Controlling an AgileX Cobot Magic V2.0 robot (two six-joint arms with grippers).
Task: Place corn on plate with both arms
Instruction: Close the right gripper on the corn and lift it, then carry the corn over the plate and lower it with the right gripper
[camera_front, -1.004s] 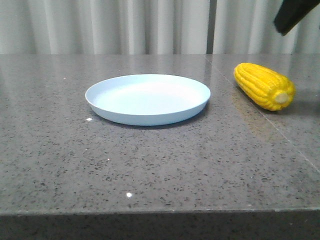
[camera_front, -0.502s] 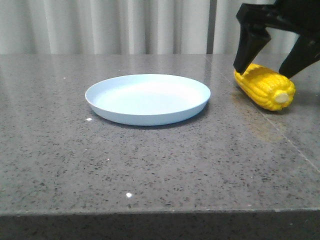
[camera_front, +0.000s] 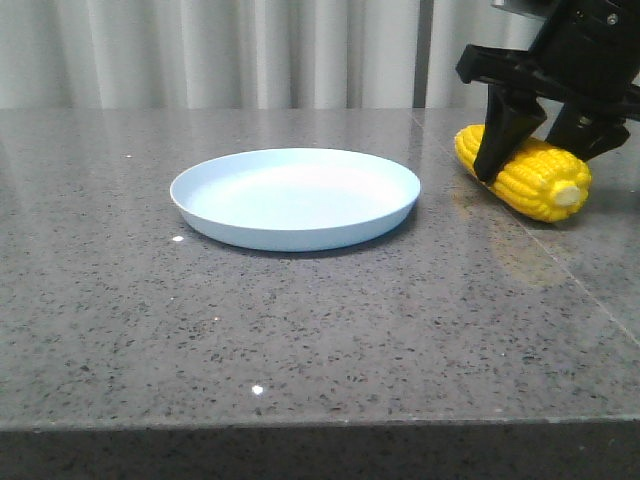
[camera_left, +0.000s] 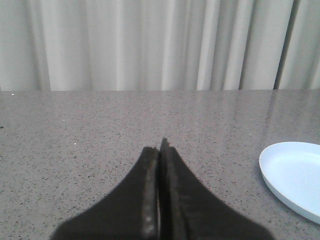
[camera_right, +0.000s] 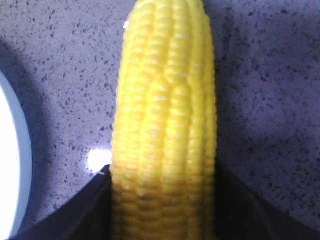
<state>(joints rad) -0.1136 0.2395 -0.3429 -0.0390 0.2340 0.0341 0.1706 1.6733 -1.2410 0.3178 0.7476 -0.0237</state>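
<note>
Next, my right gripper puts the yellow corn down and lets go of it on the pale blue plate, just off its middle (camera_front: 330, 173) toward the seam line.
The yellow corn (camera_front: 540, 182) lies on the grey table to the right of the pale blue plate (camera_front: 295, 225), its pale stub end toward the front right. My right gripper (camera_front: 525, 160) straddles the cob from above, with one black finger (camera_front: 497, 140) on each side. In the right wrist view the corn (camera_right: 165, 100) fills the gap of the right gripper (camera_right: 162, 200), and both fingers (camera_right: 75, 215) press against its sides. The plate's rim (camera_right: 12, 165) shows beside it. My left gripper (camera_left: 160, 150) is shut and empty, high over the table, with the plate (camera_left: 295, 175) off to one side.
A grey speckled stone table (camera_front: 300, 330) with a seam line (camera_front: 560, 270) under the corn. White curtains (camera_front: 250, 50) hang behind it. The table's front edge (camera_front: 300, 425) is near the camera.
My right gripper came down from the upper right, straddled the corn and closed on it. The cob's far end shifted slightly left. The plate has not moved.
</note>
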